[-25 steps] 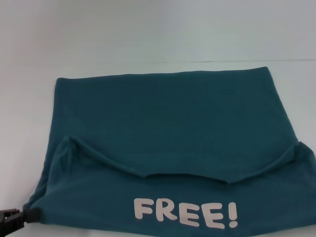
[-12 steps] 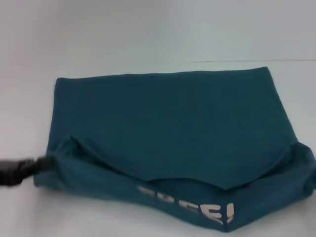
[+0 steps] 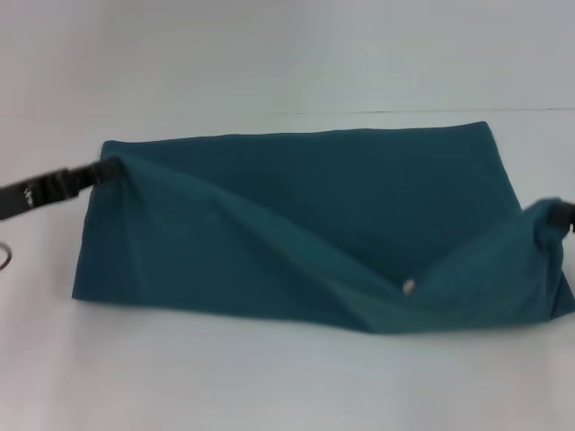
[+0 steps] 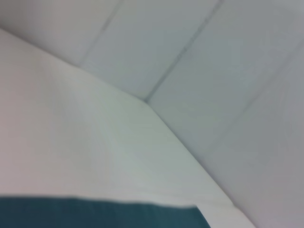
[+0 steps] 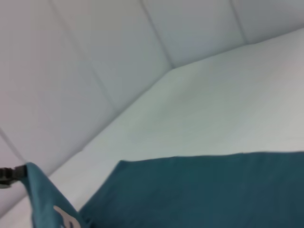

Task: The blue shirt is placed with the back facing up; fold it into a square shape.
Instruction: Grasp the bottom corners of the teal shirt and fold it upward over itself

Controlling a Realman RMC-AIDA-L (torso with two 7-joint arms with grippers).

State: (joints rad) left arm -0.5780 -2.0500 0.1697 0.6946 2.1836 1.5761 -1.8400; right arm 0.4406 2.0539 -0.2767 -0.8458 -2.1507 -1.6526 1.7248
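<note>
I will release the blue shirt's lifted corner from my left gripper on the shirt's far edge, just in from the shirt's far corner [image 3: 154, 134].
The blue shirt [image 3: 305, 206] lies across the white table [image 3: 269, 386], its near edge lifted and doubled over toward the far edge. My left gripper [image 3: 106, 170] is shut on the lifted left corner, near the shirt's far left corner. At the picture's right border my right gripper [image 3: 565, 217] holds the other lifted corner, lower and nearer than the left one. A small white scrap of lettering [image 3: 409, 286] peeks out of the sagging fold. In the right wrist view the shirt [image 5: 204, 190] spreads below, and the left gripper [image 5: 10, 174] pinches a raised corner with lettering. The left wrist view shows a strip of the shirt [image 4: 95, 213].
White padded walls [image 5: 95, 71] rise behind the table. A seam line [image 3: 404, 112] crosses the table beyond the shirt. A thin ring-shaped item [image 3: 4, 256] shows at the left border under the left arm.
Both grippers have carried the shirt's near edge up and away toward the far edge. The "FREE!" lettering has folded under and almost vanished. The left corner is farther along than the right.
</note>
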